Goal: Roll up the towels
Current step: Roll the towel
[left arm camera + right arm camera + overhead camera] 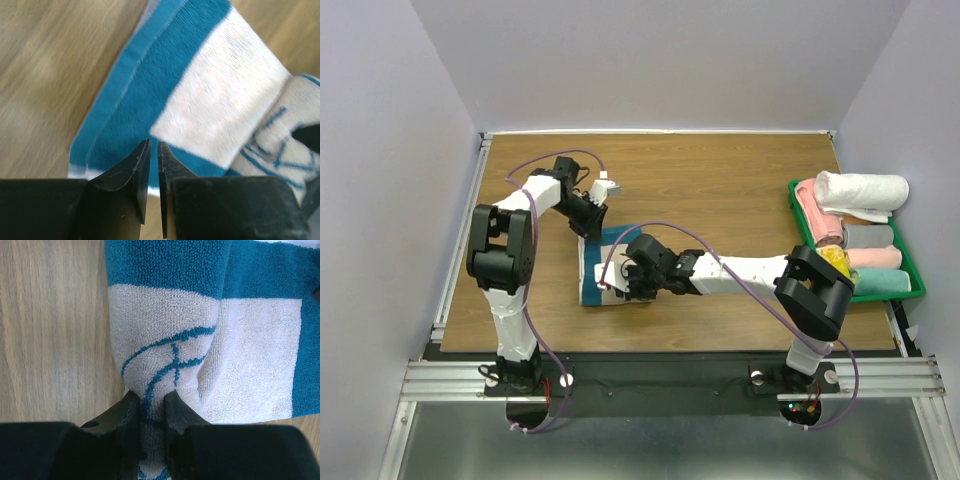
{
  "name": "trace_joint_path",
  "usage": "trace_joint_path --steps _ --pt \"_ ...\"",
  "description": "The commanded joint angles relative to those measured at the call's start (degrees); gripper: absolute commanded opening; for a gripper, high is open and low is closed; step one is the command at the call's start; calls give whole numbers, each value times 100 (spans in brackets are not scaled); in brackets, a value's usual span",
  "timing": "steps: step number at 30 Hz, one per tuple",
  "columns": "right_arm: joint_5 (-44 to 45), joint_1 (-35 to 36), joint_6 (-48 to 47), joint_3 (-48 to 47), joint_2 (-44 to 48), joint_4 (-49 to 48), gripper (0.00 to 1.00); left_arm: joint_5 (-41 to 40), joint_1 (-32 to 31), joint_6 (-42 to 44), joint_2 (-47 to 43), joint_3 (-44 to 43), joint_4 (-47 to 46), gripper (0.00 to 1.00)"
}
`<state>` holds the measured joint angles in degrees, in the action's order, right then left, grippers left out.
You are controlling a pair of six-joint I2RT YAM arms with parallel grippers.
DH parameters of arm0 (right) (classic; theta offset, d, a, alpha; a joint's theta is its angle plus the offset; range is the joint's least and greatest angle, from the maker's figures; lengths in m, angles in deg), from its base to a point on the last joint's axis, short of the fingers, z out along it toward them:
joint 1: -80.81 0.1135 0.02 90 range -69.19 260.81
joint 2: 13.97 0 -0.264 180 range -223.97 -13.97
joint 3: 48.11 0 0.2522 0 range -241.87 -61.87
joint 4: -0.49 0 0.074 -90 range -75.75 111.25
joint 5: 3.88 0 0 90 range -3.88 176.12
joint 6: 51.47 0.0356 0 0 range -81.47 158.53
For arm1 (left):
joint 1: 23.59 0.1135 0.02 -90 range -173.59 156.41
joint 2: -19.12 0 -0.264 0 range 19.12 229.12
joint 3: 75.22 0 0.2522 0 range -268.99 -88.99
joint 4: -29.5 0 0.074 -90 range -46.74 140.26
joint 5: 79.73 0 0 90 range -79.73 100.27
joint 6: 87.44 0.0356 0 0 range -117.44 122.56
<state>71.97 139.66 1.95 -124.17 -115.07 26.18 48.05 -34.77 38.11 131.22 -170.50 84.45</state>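
Note:
Next, my empty left gripper will open by the far edge of the towel [639, 272] my right gripper is holding, a little closer to the green tray.
One towel [595, 270] lies partly folded on the wooden table, cream with teal bands. My right gripper [623, 285] is at its near end. In the right wrist view, that gripper [151, 395] is shut on a bunched fold of the towel [250, 340], cream with teal line markings. My left gripper [592, 225] is at the towel's far end. In the left wrist view its jaws [153, 145] stand almost closed with nothing between them, just above the teal edge of the towel [200, 90].
A green tray [916, 280] at the right table edge holds several rolled towels, with a white roll [865, 190] on top. Bare wooden table [720, 180] lies behind and beside the towel. Grey walls enclose the table.

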Motion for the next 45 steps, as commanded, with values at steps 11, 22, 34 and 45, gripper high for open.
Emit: trace_joint_path --steps 11,22,34,45 --pt "-53 -224 81 912 169 1813 1 53 -1360 -1665 1674 -1260 -1166 20" --pt "-781 -1182 -411 527 205 2744 1 -508 -1133 -2306 1773 -1887 -1533 20" --pt "-2055 -1384 -491 -414 -814 3799 1 932 -334 -2368 61 -867 -2493 50" --pt "-3058 -1780 -297 -1161 -1702 4485 1 812 204 -1183 -2373 528 -2395 95"
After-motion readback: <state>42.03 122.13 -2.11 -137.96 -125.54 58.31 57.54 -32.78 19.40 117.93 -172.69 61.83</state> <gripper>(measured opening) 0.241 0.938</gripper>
